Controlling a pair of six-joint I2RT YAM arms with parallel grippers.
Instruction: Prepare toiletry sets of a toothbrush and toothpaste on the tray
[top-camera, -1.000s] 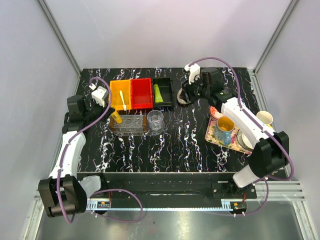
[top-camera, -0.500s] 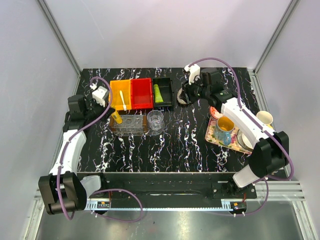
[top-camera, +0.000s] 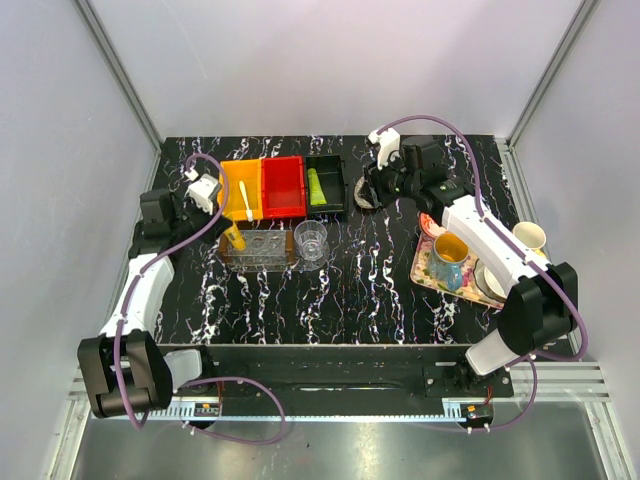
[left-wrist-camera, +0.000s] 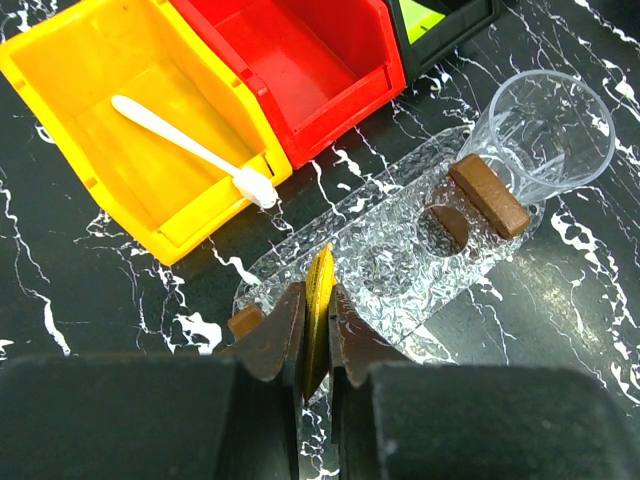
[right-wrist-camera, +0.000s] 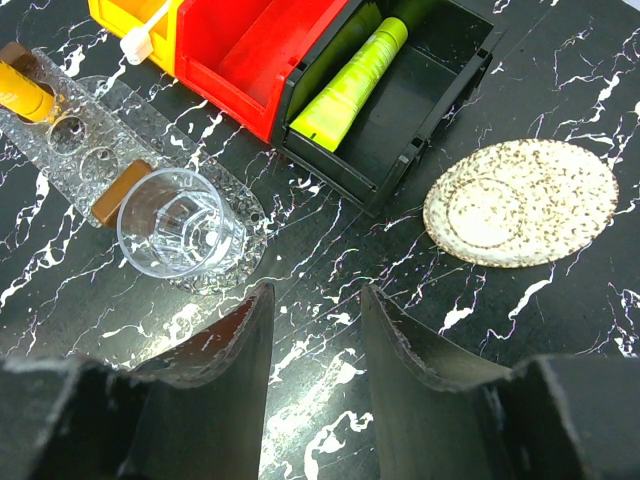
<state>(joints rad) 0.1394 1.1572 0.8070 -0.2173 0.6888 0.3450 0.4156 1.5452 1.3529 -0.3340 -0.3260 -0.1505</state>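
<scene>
Next, my left gripper puts the yellow toothpaste down at the clear glass tray's end (top-camera: 241, 246) (left-wrist-camera: 330, 325) by the yellow bin.
My left gripper (left-wrist-camera: 318, 312) is shut on the flat end of the yellow toothpaste (left-wrist-camera: 321, 280), which stands at the left end of the clear glass tray (left-wrist-camera: 400, 275). From above, that tube (top-camera: 234, 238) shows on the tray (top-camera: 262, 250) below the left gripper (top-camera: 224, 222). The white toothbrush (left-wrist-camera: 190, 150) lies in the yellow bin (top-camera: 241, 186). A light green toothpaste (right-wrist-camera: 350, 85) lies in the black bin (top-camera: 326, 184). Right of that bin my right gripper (right-wrist-camera: 315, 310) hangs open and empty over the bare table.
A clear cup (top-camera: 311, 240) stands on the tray's right end. A red bin (top-camera: 283, 186) sits between the yellow and black ones. A speckled saucer (right-wrist-camera: 520, 200) lies right of the black bin. At the right are a flowered tray (top-camera: 428, 268), a blue mug (top-camera: 448, 262) and a paper cup (top-camera: 529, 236).
The left arm's wrist has moved a little to the right and far side; the yellow tube stays at the tray's left end. The right arm has not moved.
</scene>
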